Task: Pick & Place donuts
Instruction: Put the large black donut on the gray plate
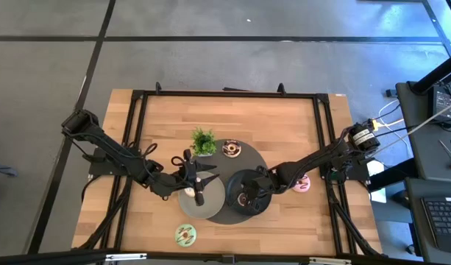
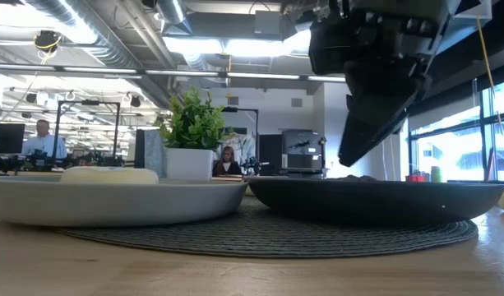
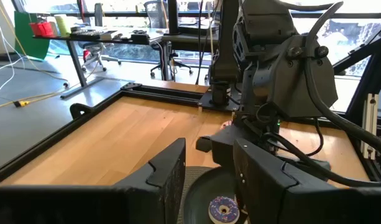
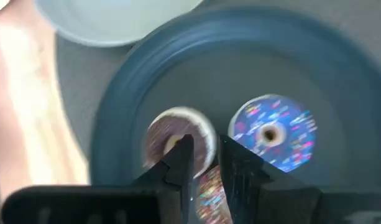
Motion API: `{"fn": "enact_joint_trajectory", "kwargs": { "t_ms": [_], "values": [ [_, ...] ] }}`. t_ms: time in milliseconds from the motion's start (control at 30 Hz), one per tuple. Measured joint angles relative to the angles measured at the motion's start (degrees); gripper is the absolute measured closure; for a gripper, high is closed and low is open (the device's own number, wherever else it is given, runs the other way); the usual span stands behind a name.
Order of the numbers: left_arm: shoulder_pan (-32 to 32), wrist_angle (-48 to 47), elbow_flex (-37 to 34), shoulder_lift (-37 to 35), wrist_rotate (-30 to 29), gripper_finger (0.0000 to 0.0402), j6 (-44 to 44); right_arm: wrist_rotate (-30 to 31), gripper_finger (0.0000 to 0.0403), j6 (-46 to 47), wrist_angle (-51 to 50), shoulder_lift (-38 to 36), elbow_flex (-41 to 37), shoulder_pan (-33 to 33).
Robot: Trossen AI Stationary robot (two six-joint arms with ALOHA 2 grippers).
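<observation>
The robot's left gripper will next move to the chocolate donut on the round mat and close on the donut's side (image 1: 232, 154) nearest the dark plate.
My right gripper (image 4: 206, 155) hangs over the dark plate (image 1: 247, 193), slightly open above a sprinkled donut (image 4: 207, 193) lying on it. Below it on that plate lie a brown donut (image 4: 178, 138) and a purple sprinkled donut (image 4: 274, 130). My left gripper (image 1: 197, 185) is open over the grey plate (image 1: 210, 202), which carries a white donut (image 2: 108, 174). On the bare table lie a green donut (image 1: 185, 234) and a pink donut (image 1: 302, 182). A chocolate donut (image 1: 230, 149) lies on the round mat (image 1: 258, 158). My right gripper is empty above the sprinkled donut, coming from above and pointing down at the dark plate. Only a strip of the donut's sprinkled face (image 4: 210, 186) shows in the narrow gap. The fingers hide the rest, and the donut lies on the plate's floor.
A small potted plant (image 1: 204, 141) stands at the mat's far left side. Black frame rails (image 1: 225, 94) run along the table's edges. Bare wood lies near the front edge around the green donut and on the far half of the table.
</observation>
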Motion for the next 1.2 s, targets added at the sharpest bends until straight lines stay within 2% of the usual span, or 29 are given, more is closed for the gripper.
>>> {"fn": "enact_joint_trajectory", "kwargs": {
  "t_ms": [67,133,267,367,533,700,867,1033,1200],
  "values": [
    [0.3,-1.0,0.0,0.0,0.2,0.0272,-0.3,1.2,0.0321,-0.3,-0.5,-0.3,0.0,0.0],
    [1.8,-3.5,0.0,0.0,3.3,0.0274,-3.2,1.3,0.0321,-1.1,-1.5,-2.1,0.0,0.0],
    [8.2,-7.3,0.0,0.4,16.2,0.0272,-6.9,5.9,0.032,-1.3,-3.8,-8.0,0.1,2.7],
    [13.0,-8.4,0.0,0.6,22.1,0.0269,-6.6,10.8,0.032,0.2,-7.5,-12.0,0.1,6.2],
    [17.7,-8.4,0.0,0.8,27.7,0.0268,-1.2,20.1,0.032,4.5,-11.3,-14.8,0.1,11.9],
    [18.2,-6.1,0.1,2.3,35.2,0.0269,7.1,22.6,0.032,7.5,-11.8,-14.9,0.1,15.0],
    [17.6,-5.4,1.3,4.5,35.7,0.0268,15.3,23.5,0.032,7.7,-12.3,-14.8,0.1,15.6],
    [19.8,-20.5,11.9,9.7,30.6,0.0274,15.6,24.2,0.032,7.9,-14.5,-14.8,0.1,15.5],
    [22.8,-30.0,21.8,18.7,31.4,0.0277,15.6,24.1,0.032,10.9,-17.0,-14.8,0.1,15.7]
  ]
}}
